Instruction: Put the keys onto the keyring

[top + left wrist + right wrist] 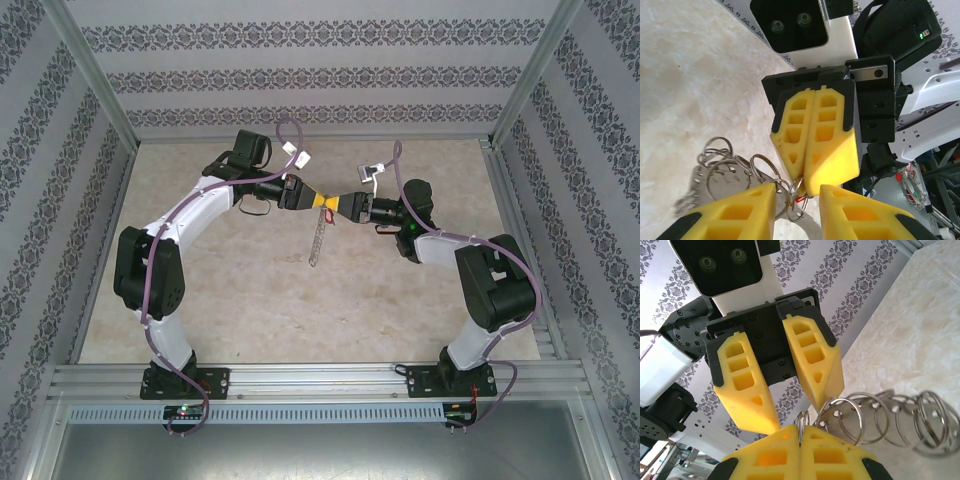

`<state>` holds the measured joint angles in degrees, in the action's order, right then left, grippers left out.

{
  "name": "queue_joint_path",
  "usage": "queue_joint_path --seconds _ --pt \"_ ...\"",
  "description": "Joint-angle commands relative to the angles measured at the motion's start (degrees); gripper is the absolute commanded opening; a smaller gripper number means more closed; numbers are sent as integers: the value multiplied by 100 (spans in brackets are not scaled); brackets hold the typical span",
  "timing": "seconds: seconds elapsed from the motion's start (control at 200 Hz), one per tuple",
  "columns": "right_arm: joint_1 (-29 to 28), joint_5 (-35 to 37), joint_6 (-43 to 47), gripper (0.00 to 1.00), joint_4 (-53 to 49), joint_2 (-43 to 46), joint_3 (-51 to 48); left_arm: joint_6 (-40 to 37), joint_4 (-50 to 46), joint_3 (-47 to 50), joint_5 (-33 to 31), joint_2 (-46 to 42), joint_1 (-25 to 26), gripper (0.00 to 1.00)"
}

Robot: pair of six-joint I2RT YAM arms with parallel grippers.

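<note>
The small ring beside the silver key with the red tag is pinched in my right gripper, so my left gripper should hold that ring while my right gripper opens and takes the key (pixel 800 199).
My two grippers meet nose to nose above the middle of the table. The keyring (pixel 317 240) is a flat grey metal plate with rings along its edge, hanging down from them; the rings also show as a bunch (pixel 722 167) and as a row (pixel 900 420). My right gripper (pixel 800 432) (pixel 801 182) is shut on one small ring of it, held edge-on. A small grey metal key (pixel 801 198) (pixel 330 215) with a red tag sits right at that pinched ring, mostly hidden. My left gripper (pixel 797 191) (pixel 796 415) stands partly open around the same ring, one fingertip (pixel 826 401) against a neighbouring ring.
The beige stone-look table (pixel 250 290) lies below the hanging rings. Patterned walls with metal posts (pixel 95 90) close in three sides. A metal rail (pixel 320 378) carrying the arm bases runs along the near edge.
</note>
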<state>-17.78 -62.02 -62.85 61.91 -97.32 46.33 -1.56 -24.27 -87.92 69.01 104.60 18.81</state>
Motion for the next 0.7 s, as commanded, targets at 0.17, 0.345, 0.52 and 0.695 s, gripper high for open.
queue_joint_path --seconds 0.17,0.345,0.52,0.695 --pt "-43 -52 79 0 322 134 34 -222 -73 -62 297 69 125 23" --pt "-41 -47 80 0 315 130 34 -283 -138 -62 362 76 138 17" --pt "-46 -34 80 0 322 108 34 -318 -156 -61 455 71 133 5" --pt "-11 -8 21 16 322 149 28 -286 -61 -22 467 40 135 0"
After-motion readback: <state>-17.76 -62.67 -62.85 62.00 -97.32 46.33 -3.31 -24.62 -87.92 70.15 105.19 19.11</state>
